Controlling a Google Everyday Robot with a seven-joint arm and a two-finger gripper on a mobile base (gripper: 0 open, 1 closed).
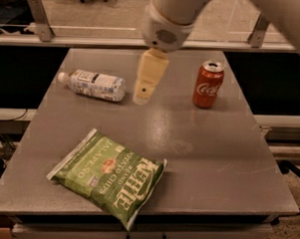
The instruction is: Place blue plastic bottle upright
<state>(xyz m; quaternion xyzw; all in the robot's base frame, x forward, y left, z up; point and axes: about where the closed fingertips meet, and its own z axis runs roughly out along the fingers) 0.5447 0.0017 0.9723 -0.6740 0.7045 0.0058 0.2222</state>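
Observation:
Next, the gripper moves to the blue plastic bottle's upper part (81,80), close to its white cap, and closes there, leaving the base free.
The blue plastic bottle (94,84) lies on its side at the back left of the grey table (213,159). Its white cap points left and its label faces up. My gripper (141,96) hangs from the arm over the table's back middle. It points down, just right of the bottle's base and above the tabletop. It is not touching the bottle and holds nothing that I can see.
A red Coca-Cola can (208,84) stands upright at the back right. A green Kettle chips bag (110,174) lies flat at the front left. A railing with metal posts (38,17) runs behind the table.

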